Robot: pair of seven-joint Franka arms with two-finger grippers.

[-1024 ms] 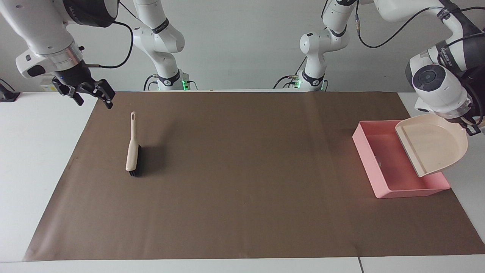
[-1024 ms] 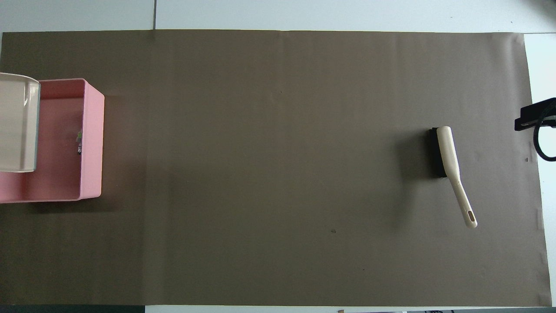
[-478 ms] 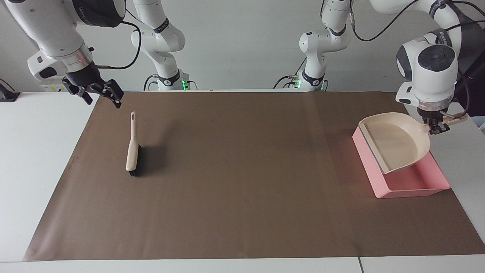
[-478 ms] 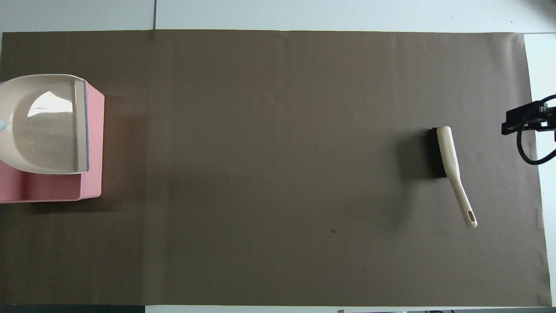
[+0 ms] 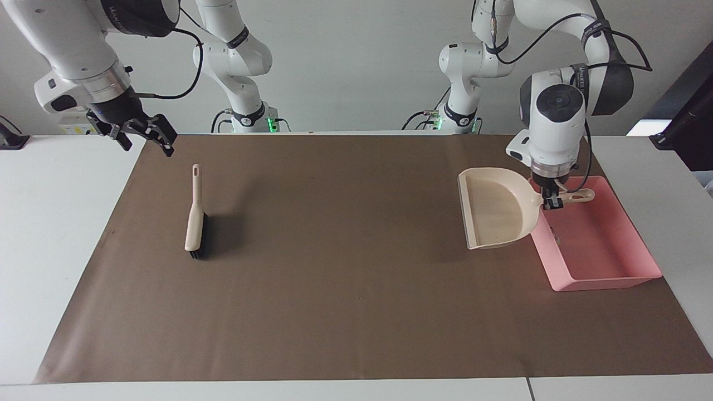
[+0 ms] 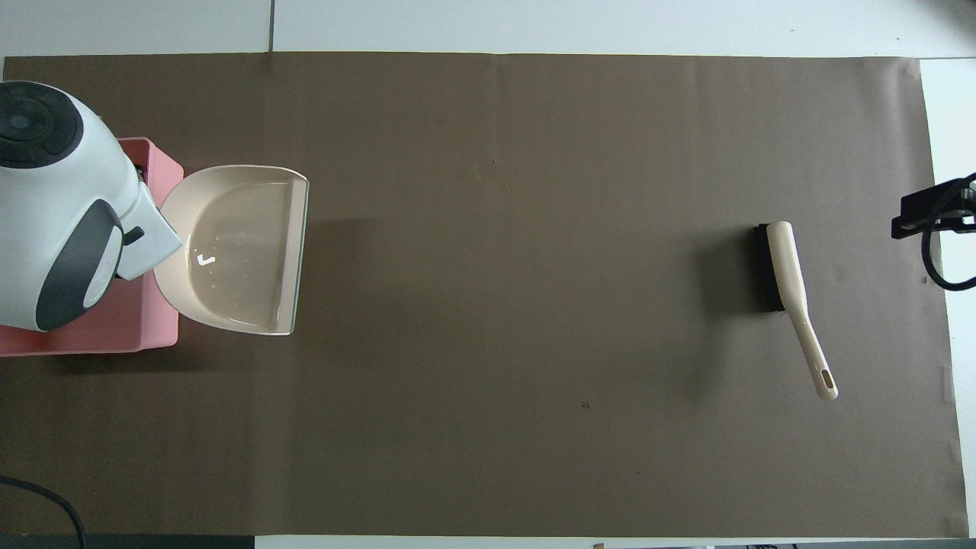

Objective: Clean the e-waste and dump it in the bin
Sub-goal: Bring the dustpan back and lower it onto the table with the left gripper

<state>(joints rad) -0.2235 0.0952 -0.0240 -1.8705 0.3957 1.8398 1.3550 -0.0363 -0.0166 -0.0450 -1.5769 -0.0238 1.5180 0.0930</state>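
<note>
Next, my left gripper puts the beige dustpan down on the brown mat [image 6: 404, 288] between the bin and the brush, closer to the bin.
The pink bin [image 5: 604, 273] lies at the left arm's end of the mat; part of its rim shows in the overhead view [image 6: 162, 335]. A tiny pale bit of e-waste [image 5: 556, 239] lies in the bin by the wall toward the table's middle. The black block cannot be made out. My left gripper [image 5: 550, 199] is shut on the handle of the beige dustpan [image 5: 496, 209] [image 6: 236, 252], which it holds level and empty in the air over the mat beside the bin. My right gripper [image 5: 146, 136] is open and empty in the air over the mat's edge at the right arm's end.
A beige brush with black bristles [image 5: 195, 223] lies on the brown mat [image 5: 345, 267] toward the right arm's end, its handle pointing toward the robots; it also shows in the overhead view [image 6: 789, 290]. White table surrounds the mat.
My left gripper has levelled the dustpan and carried it from over the bin toward the table's middle, so it now hangs over the mat. The right gripper has shifted only slightly.
</note>
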